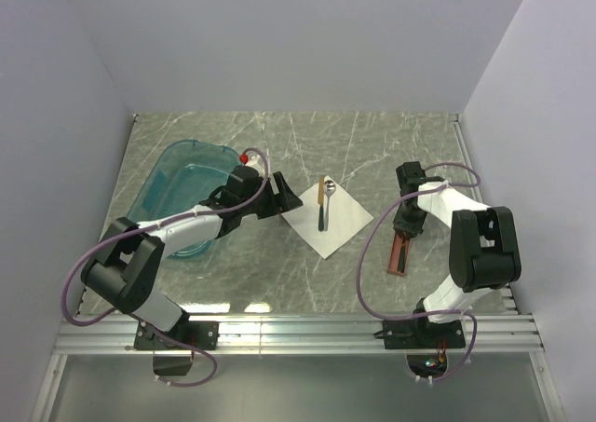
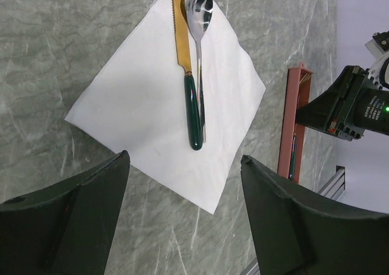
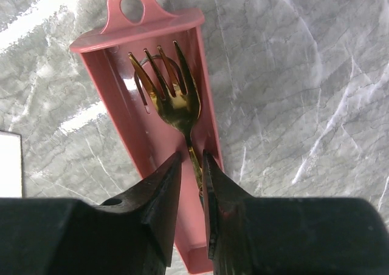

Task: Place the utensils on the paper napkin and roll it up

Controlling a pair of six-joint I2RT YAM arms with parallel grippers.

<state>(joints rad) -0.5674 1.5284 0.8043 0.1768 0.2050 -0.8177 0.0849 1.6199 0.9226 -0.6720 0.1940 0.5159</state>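
The fork's thin neck sits between my right gripper's fingers, too far toward the tines, so I should open them, shift back and grip by the fork handle's top (image 3: 201, 193) before lifting.
The white paper napkin (image 1: 332, 221) lies flat mid-table, also in the left wrist view (image 2: 146, 99). On it lie a silver spoon (image 2: 200, 11) and a knife (image 2: 193, 114) with a gold blade and dark green handle, side by side; together they show in the top view (image 1: 323, 203). My left gripper (image 2: 185, 190) is open and empty, hovering off the napkin's near-left corner (image 1: 284, 198). My right gripper (image 3: 192, 159) is down in the reddish-brown tray (image 3: 121, 117), jaws open narrowly around the neck of a gold fork (image 3: 167, 96) that lies in the tray.
A translucent teal tub (image 1: 186, 194) stands at the left, beside my left arm. The tray (image 1: 399, 252) lies right of the napkin, under my right gripper (image 1: 407, 219). Walls enclose the table at the back and both sides.
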